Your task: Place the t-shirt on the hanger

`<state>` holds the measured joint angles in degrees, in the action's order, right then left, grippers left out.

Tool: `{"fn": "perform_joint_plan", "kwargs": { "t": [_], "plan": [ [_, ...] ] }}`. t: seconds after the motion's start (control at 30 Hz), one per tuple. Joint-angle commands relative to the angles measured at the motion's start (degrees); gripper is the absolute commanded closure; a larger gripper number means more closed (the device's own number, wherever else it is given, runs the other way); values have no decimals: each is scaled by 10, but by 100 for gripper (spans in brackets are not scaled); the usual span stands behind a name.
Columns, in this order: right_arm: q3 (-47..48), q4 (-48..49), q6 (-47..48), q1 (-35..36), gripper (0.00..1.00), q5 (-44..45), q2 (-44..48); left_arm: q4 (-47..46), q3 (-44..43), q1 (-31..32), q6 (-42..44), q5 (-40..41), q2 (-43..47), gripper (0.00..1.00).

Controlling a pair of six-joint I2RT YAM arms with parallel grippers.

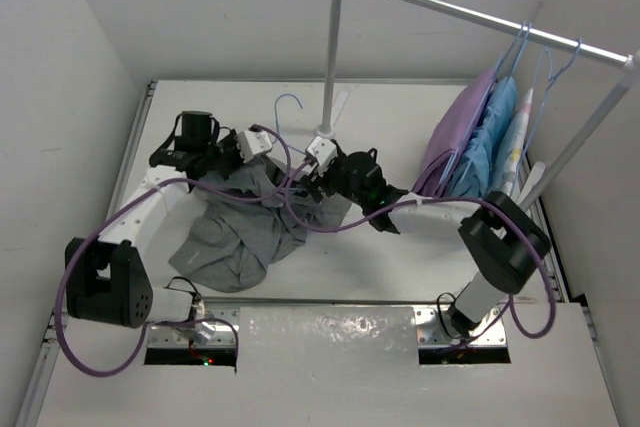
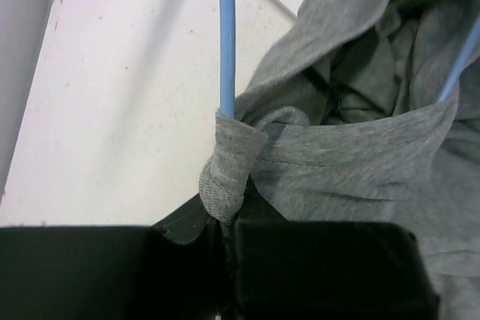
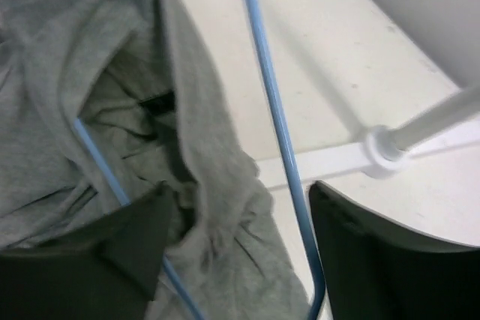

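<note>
The hanger's wire by my right gripper runs outside the t-shirt's neck, so I need to take the neck's edge (image 3: 196,129) and pull it over the end of the hanger.
The grey t-shirt (image 1: 235,237) lies crumpled on the table between my two arms. The pale-blue wire hanger (image 1: 288,102) is partly inside it, with its hook poking out at the far side. My left gripper (image 1: 268,159) is shut on a rolled fold of the t-shirt (image 2: 229,177) right beside the hanger wire (image 2: 226,35). My right gripper (image 1: 302,175) is open. In the right wrist view, one wire of the hanger (image 3: 274,110) and a loose fold of the t-shirt (image 3: 202,148) sit between its fingers (image 3: 360,252), and a second wire runs under the cloth.
A white clothes rack stands behind, with its upright pole (image 1: 331,47) just past the grippers and its foot (image 3: 386,148) on the table. A purple garment (image 1: 458,132) and a light-blue garment (image 1: 495,137) hang from the rail (image 1: 480,15) at the right. White walls enclose the table.
</note>
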<state>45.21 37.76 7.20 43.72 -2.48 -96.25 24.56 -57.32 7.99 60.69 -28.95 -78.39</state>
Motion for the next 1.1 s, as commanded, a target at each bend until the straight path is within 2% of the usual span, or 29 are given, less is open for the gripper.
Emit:
{"fn": "perform_joint_plan", "kwargs": {
  "t": [0.0,0.07,0.13,0.2,0.3,0.37,0.43,0.53,0.6,0.67,0.8,0.93,1.07],
  "plan": [
    [30,-105,-22,5,24,52,54,3,-19,-10,-114,6,36,100],
    [37,-148,-32,5,17,99,76,-13,-8,-10,-144,29,40,100],
    [37,-160,-54,5,17,121,94,-28,6,-10,-175,40,44,100],
    [34,-167,-133,3,15,139,104,-50,7,-10,-218,47,45,100],
    [21,-149,-217,-1,17,123,117,-72,1,-10,-283,68,44,100],
    [-12,-101,-262,-4,18,125,134,-83,1,-9,-308,70,45,100],
    [-35,-55,-271,-5,19,151,159,-97,7,-8,-310,75,46,100],
    [-40,-64,-260,-4,20,195,175,-115,16,-3,-303,94,46,100],
    [-32,-65,-256,-4,26,189,172,-129,18,0,-295,108,46,100],
    [-37,-45,-287,-3,28,172,148,-137,18,-1,-293,108,48,100],
    [-37,86,-340,14,37,101,51,-142,15,1,-296,101,46,100],
    [34,97,-375,21,43,85,-42,-137,14,2,-297,95,47,100],
    [77,82,-359,27,43,108,-97,-135,15,2,-297,94,47,100]
  ]
}}
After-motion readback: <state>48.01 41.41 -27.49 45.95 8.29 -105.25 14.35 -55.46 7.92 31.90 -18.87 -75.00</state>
